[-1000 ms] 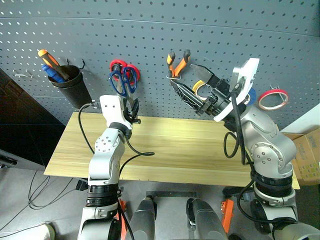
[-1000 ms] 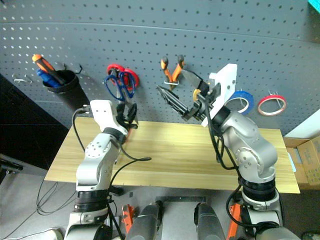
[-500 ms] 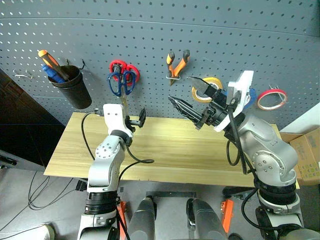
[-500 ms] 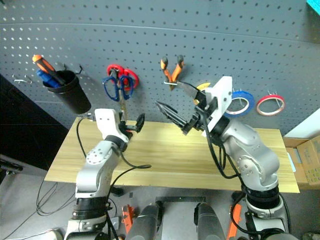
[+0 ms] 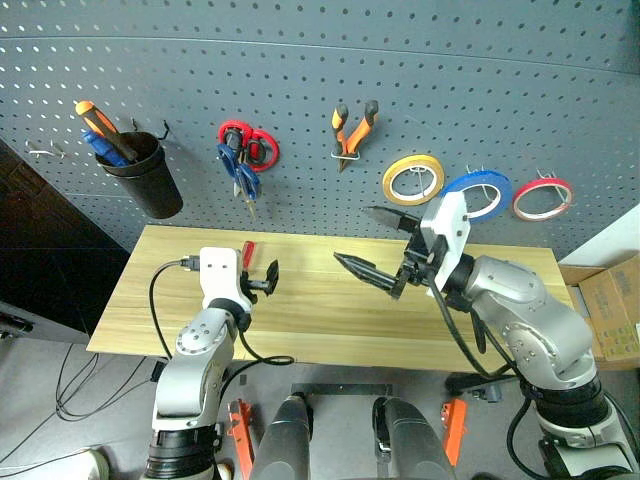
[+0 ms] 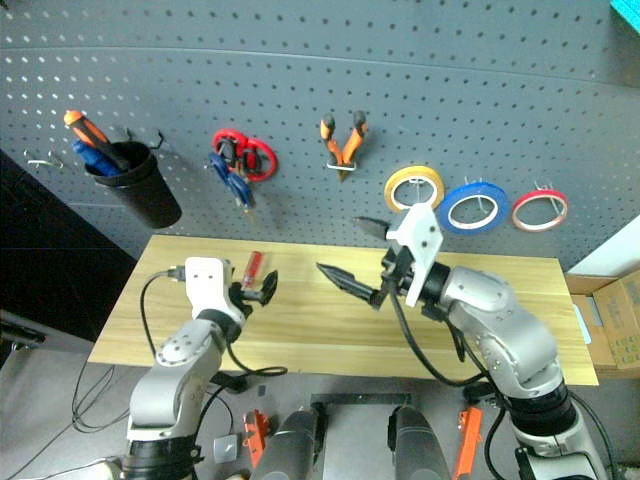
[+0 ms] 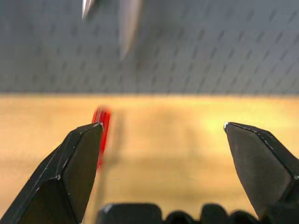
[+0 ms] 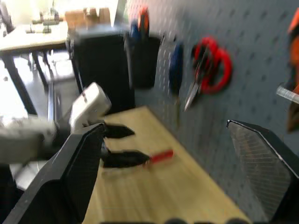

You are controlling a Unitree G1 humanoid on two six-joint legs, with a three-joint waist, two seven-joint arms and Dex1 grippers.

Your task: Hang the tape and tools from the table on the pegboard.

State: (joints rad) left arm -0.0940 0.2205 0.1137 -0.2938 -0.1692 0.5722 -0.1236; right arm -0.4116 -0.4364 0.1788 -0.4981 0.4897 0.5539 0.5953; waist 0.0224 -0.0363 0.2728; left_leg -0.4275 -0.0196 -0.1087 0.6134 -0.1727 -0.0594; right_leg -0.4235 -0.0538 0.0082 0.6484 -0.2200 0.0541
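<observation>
The red-handled screwdriver is on the table, and my left gripper will go to it next and close around the middle of its handle (image 5: 247, 257) (image 7: 102, 140).
On the pegboard (image 5: 300, 60) hang the dark-blue-handled scissors (image 5: 240, 172), overlapping a red-handled pair (image 5: 250, 140). To their right hang the orange-and-black pliers (image 5: 355, 125) and, further right, the blue tape (image 5: 478, 193). A red-handled screwdriver (image 5: 247, 253) lies on the table (image 5: 320, 310) near its back left. My left gripper (image 5: 258, 278) hovers low just in front of the screwdriver, open and empty; the screwdriver (image 7: 101, 130) lies beside one finger. Over the table's middle my right gripper (image 5: 352, 235) is open and empty.
A black cup (image 5: 145, 175) on the pegboard's left holds an orange-handled screwdriver (image 5: 98, 118). A yellow tape roll (image 5: 412, 180) and a red one (image 5: 543, 198) hang either side of the blue ring. A cardboard box (image 5: 612, 310) stands at the far right.
The left gripper opened and came down from the blue scissors, which now hang on the pegboard. The right gripper also sank toward the table, uncovering the yellow and blue tapes.
</observation>
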